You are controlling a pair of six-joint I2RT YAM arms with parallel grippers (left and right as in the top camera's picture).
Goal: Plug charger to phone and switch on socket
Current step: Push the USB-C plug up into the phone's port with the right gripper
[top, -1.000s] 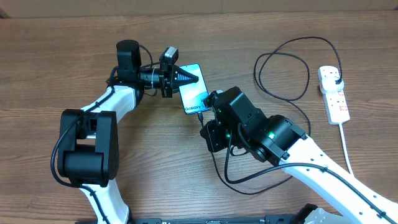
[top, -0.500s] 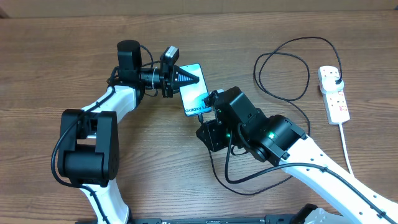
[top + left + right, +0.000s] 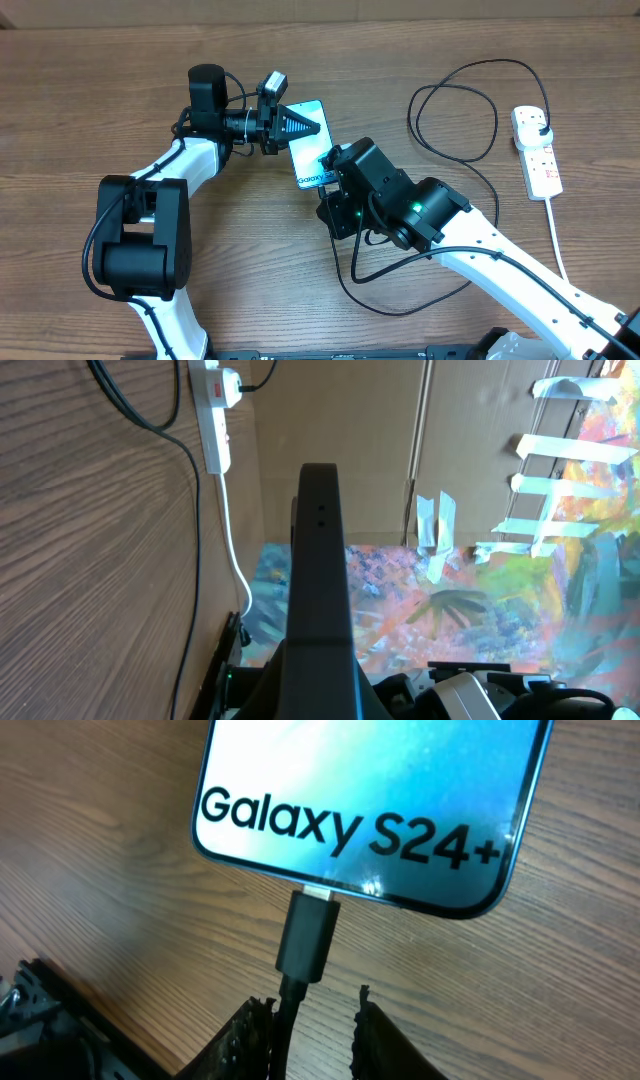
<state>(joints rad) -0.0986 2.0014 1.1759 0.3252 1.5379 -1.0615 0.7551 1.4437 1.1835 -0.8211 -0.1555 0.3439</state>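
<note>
I should let go of the phone with my left gripper on the wood table (image 3: 326, 192), just below the ends of my right gripper's fingers.
The phone (image 3: 312, 155) is held up above the wood table with its teal "Galaxy S24+" screen up, and fills the top of the right wrist view (image 3: 370, 800). My left gripper (image 3: 318, 125) is turned on its side and shut on the phone's far end; in its own view (image 3: 318, 560) the phone shows edge-on as one dark bar. The charger connector (image 3: 308, 935) meets the phone's bottom edge with a little metal tip showing. My right gripper (image 3: 315, 1005) is open just behind it, the cable resting against its left finger. The charger cable (image 3: 455, 100) loops away to the socket (image 3: 537, 155).
The charger's white plug (image 3: 540, 122) sits in the socket's top outlet. The socket's thick white cord (image 3: 556, 235) runs down toward the table's right front. The socket also shows in the left wrist view (image 3: 213, 420). A cable loop lies under my right arm (image 3: 380, 285).
My right arm has moved up and left toward the phone's bottom edge, and the cable loop under it has shifted. The left arm and the phone have stayed put.
</note>
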